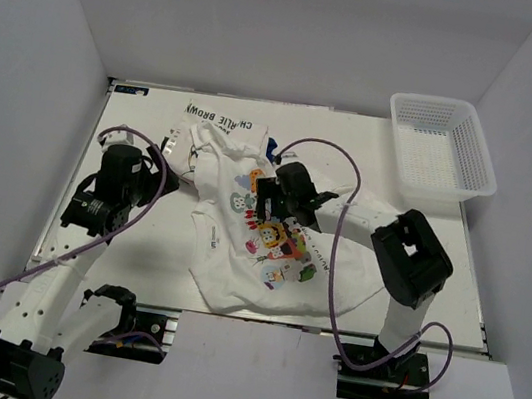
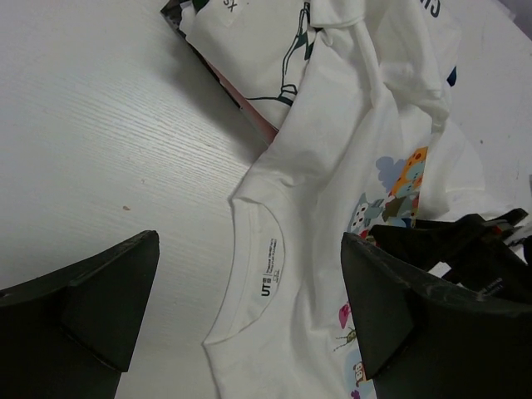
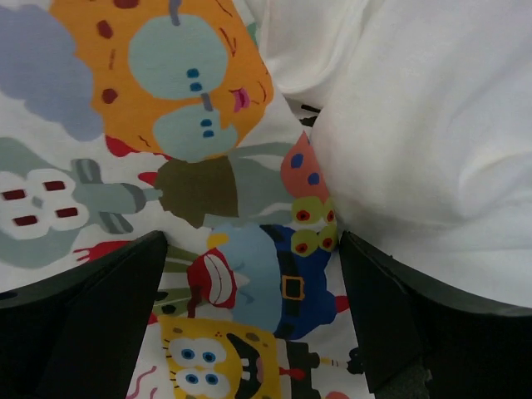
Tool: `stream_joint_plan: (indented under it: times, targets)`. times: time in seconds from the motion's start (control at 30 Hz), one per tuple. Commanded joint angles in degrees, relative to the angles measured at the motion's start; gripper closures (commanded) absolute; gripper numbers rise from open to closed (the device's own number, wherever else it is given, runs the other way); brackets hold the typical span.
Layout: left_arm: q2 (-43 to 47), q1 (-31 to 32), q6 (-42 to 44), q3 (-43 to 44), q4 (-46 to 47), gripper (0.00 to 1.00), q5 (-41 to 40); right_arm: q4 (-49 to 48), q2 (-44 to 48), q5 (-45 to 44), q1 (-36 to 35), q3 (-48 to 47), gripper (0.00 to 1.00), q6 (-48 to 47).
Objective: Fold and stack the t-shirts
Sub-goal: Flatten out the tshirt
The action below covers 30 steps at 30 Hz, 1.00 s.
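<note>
The plain back edge (image 1: 351, 190) of the cartoon-print t-shirt, on the side toward the white mesh basket, should be grabbed next by my right gripper.
The t-shirt with the colourful cartoon print (image 1: 277, 257) lies crumpled in the middle of the table. A second white t-shirt with black lettering and line drawing (image 1: 222, 124) lies behind it, partly under it. My left gripper (image 1: 176, 181) hovers open over the printed tee's collar (image 2: 264, 270), which shows between its fingers (image 2: 91, 307) with nothing held. My right gripper (image 1: 263, 204) is open right above the cartoon print (image 3: 266, 274), its fingers (image 3: 416, 324) on either side. A raised fold of white cloth (image 3: 416, 125) lies beside the right finger.
A white mesh basket (image 1: 441, 146) stands at the back right corner of the table (image 1: 127, 248). Purple cables loop over both arms. White walls enclose the table on three sides.
</note>
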<state>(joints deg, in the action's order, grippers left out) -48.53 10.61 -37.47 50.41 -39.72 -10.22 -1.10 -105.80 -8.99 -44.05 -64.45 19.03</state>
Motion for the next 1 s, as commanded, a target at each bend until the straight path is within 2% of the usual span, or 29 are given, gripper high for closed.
stream_joint_plan:
  times: [0.0, 0.13, 0.2, 0.23, 0.33, 0.47, 0.63, 0.73, 0.87, 0.97]
  targets:
    - [-2.2, -0.3, 1.4, 3.2, 3.5, 0.00, 1.0, 1.0, -1.9, -1.0, 1.5, -1.9, 0.10, 4.8]
    - [-7.8, -0.3, 2.8, 4.8, 7.5, 0.00, 3.3, 3.0, 2.4, 1.2, 4.8, 6.2, 0.10, 6.8]
    - [-12.9, -0.3, 4.0, 7.8, 10.7, 0.00, 4.4, 6.6, 8.7, -0.7, 7.0, 15.3, 0.10, 8.6]
    - [-14.7, -0.3, 4.6, 7.8, 10.7, 0.00, 4.4, 6.6, 10.0, -1.4, 7.6, 15.3, 0.10, 9.1]
    - [-22.8, -0.3, 7.5, 13.8, 12.1, 0.00, 5.6, 11.0, 18.3, -2.2, 10.9, 25.1, 0.10, 8.8]
    - [-31.8, -0.3, 8.8, 18.4, 14.7, 0.00, 7.1, 16.2, 28.8, 1.3, 16.7, 34.6, 0.10, 11.6]
    - [-41.2, 0.2, 11.9, 23.8, 18.5, 0.00, 14.1, 23.0, 34.5, -4.0, 20.9, 32.4, 0.10, 11.5]
    - [-47.1, 0.2, 14.7, 28.9, 17.1, 0.00, 16.4, 22.6, 38.5, -2.3, 21.7, 28.0, 0.10, 8.3]
    - [-58.1, 0.2, 16.6, 34.2, 14.4, 0.00, 17.2, 18.9, 40.8, 4.3, 21.6, 25.2, 0.10, 2.7]
    - [-62.6, 0.2, 18.0, 37.0, 11.3, 0.00, 12.3, 17.7, 40.5, 4.5, 21.6, 23.9, 0.10, 1.5]
